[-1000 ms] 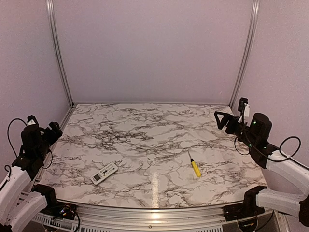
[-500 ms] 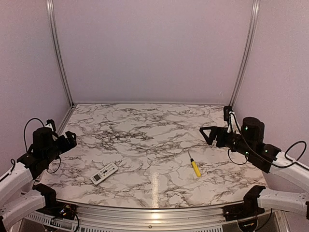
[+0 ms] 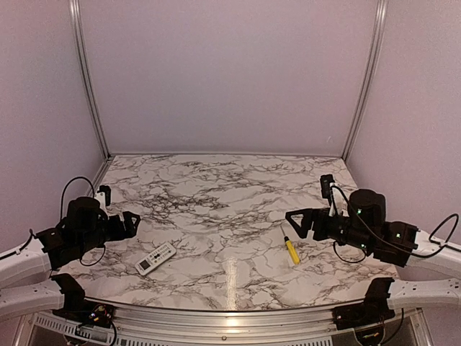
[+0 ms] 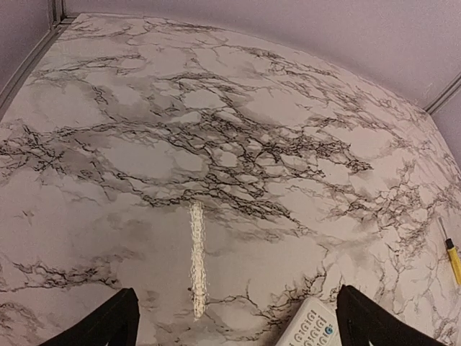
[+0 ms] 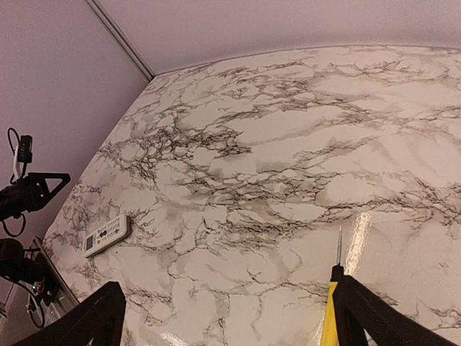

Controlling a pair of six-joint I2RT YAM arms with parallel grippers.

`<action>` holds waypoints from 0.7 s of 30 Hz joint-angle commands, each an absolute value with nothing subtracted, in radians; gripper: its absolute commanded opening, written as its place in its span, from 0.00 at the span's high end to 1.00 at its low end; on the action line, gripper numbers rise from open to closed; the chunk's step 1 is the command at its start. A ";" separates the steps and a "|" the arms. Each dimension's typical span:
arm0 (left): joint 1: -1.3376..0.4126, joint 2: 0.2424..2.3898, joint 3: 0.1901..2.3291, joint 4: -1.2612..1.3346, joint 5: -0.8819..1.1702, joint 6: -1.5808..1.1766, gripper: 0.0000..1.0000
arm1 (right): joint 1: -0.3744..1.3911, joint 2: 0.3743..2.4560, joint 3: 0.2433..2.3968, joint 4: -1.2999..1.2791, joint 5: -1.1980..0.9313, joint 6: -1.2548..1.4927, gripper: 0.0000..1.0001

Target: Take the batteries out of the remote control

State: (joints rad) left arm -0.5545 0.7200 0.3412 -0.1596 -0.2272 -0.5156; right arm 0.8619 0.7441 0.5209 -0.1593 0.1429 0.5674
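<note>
I move my left gripper to the remote control next and close it across its long sides, at the buttons [image 3: 153,259] next to its dark screen.
The remote control [image 3: 155,258] lies face up on the marble table at the front left, white with rows of buttons. It also shows in the left wrist view [image 4: 311,328] and the right wrist view [image 5: 106,235]. The batteries are hidden. My left gripper [image 3: 130,223] is open and empty, above the table just left of the remote; in its wrist view [image 4: 234,324] the remote lies by the right finger. My right gripper [image 3: 297,223] is open and empty, just above the tip end of the screwdriver.
A yellow-handled screwdriver [image 3: 290,249] lies on the table at the front right, its metal tip pointing away; it shows beside the right finger in the right wrist view [image 5: 331,310] and at the edge of the left wrist view [image 4: 451,258]. Purple walls enclose the table.
Both arms have swung inward and down over the table: the left gripper toward the remote, the right gripper toward the screwdriver. The remote and screwdriver have not moved.
</note>
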 commanded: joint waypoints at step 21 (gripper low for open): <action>-1.016 1.051 0.414 -0.245 -0.447 -0.664 0.01 | 1.505 0.980 0.559 -0.290 0.561 0.902 0.01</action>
